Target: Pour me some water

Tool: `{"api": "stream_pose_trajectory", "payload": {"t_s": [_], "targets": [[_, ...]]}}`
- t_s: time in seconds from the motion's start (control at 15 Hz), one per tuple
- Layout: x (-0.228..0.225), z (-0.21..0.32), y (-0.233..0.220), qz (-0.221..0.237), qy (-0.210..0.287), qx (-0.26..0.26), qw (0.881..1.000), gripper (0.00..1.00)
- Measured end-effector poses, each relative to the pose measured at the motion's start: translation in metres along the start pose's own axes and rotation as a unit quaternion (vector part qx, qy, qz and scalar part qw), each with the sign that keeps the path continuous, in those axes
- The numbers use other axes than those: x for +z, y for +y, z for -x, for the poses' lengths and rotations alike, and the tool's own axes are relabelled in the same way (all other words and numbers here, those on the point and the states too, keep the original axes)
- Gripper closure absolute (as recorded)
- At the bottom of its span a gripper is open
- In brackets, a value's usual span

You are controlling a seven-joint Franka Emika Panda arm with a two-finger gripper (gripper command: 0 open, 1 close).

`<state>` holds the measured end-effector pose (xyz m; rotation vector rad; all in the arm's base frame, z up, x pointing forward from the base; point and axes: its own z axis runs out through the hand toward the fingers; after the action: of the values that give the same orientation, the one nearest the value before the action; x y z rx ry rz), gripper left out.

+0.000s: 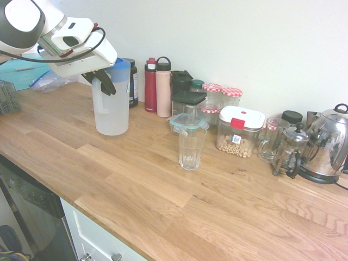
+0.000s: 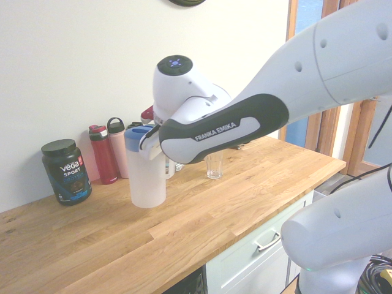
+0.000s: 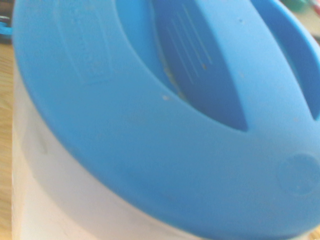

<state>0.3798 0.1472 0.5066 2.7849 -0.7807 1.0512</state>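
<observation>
My gripper needs to put the pitcher down on the wooden counter [image 2: 136,212] in front of the red and pink bottles.
A frosted plastic pitcher [image 1: 112,111] [image 2: 147,177] with a blue lid [image 3: 150,125] is held upright just above the wooden counter [image 1: 163,201], at the left in the first exterior view. My gripper [image 1: 104,82] is shut on the pitcher's handle, just under the lid; in the second exterior view the arm hides it. A clear drinking glass [image 1: 191,147] [image 2: 214,165] stands upright in the middle of the counter, well apart from the pitcher.
Along the wall stand a dark protein tub [image 2: 66,171], a red bottle [image 1: 150,86], a pink bottle [image 1: 163,89], checked-lid jars [image 1: 231,98], a white-lidded box [image 1: 239,130], a glass mug [image 1: 270,140], a French press [image 1: 289,151] and a steel kettle [image 1: 329,144].
</observation>
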Motion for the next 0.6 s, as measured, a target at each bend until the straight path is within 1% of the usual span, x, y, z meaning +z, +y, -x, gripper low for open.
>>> {"api": "stream_pose_trajectory", "payload": {"t_s": [0.2, 0.33, 0.6], "targets": [[0.020, 0.004, -0.035, 0.018, 0.031, -0.019, 0.999, 1.00], [0.032, 0.003, -0.048, 0.028, 0.042, -0.026, 0.998, 1.00], [0.050, 0.002, -0.063, 0.046, 0.026, -0.018, 0.998, 1.00]]}}
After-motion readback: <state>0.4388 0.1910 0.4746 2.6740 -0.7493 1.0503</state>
